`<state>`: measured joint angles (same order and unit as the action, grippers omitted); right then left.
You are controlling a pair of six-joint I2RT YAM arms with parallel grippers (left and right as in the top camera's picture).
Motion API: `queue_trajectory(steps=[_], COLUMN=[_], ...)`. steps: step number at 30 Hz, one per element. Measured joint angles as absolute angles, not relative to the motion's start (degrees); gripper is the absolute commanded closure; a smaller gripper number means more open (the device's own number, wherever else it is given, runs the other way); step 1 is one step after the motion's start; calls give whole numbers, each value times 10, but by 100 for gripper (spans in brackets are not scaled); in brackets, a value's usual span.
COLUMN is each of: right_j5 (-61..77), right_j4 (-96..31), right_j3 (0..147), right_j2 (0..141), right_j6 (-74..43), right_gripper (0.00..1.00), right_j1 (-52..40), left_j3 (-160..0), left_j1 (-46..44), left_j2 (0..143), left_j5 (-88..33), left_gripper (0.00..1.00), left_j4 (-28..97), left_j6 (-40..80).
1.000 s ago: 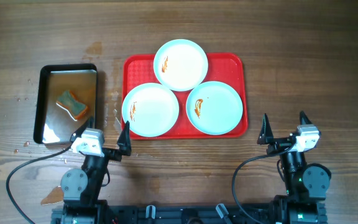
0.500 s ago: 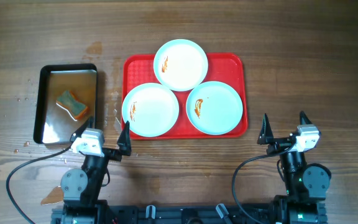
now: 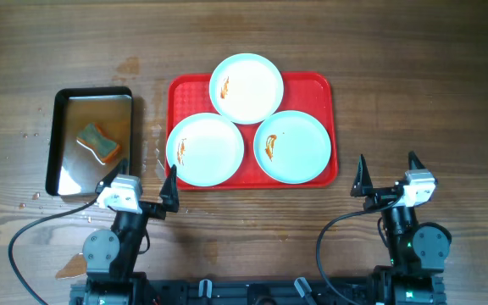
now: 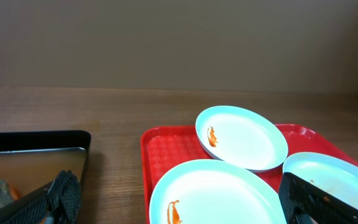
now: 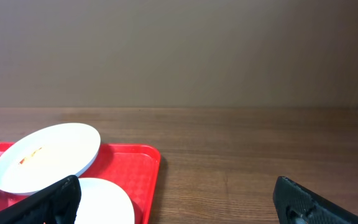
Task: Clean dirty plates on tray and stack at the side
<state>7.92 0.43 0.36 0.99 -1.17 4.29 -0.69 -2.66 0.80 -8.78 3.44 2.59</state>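
Note:
Next, my left gripper grabs the green side of the sponge (image 3: 99, 142) in the black-rimmed pan, because the plates still have sauce smears on them.
Three pale blue plates lie on the red tray (image 3: 313, 85): one at the back (image 3: 246, 88), one front left (image 3: 205, 149), one front right (image 3: 292, 146). Each carries a small orange sauce smear. My left gripper (image 3: 139, 181) is open and empty near the table's front edge, just in front of the tray's left corner. My right gripper (image 3: 387, 174) is open and empty to the right of the tray. In the left wrist view the front-left plate (image 4: 213, 193) lies between my fingers, with the back plate (image 4: 242, 137) beyond it. The right wrist view shows the tray's right end (image 5: 135, 169).
A black-rimmed metal pan (image 3: 66, 144) with water and a green-orange sponge (image 3: 98, 142) stands left of the tray; it also shows in the left wrist view (image 4: 36, 140). Water drops spot the wood around it. Bare wood lies right of the tray and at the back.

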Motion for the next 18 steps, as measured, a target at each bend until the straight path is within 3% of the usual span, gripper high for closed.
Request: queue_trajectory(steps=[4,10,12,16,18], right_j5=[79,79,79,79,79], right_j4=[4,4,4,4,4], right_j3=[4,4,4,4,4], right_j2=[10,10,10,10,10], right_j6=[-12,-12,-11,-12,-12], right_gripper=[0,0,0,0,0], right_j1=[43,43,43,43,43], left_j3=[-7,-5,-4,-4,-13], left_j1=[-27,-30,-30,-30,-30], left_j2=[8,8,8,8,7], left_j5=[-112,-359,-399,-461,-473], left_gripper=[0,0,0,0,0], left_j4=[15,-76,-120,-333,-356], left_j6=[47,190,222,283,294])
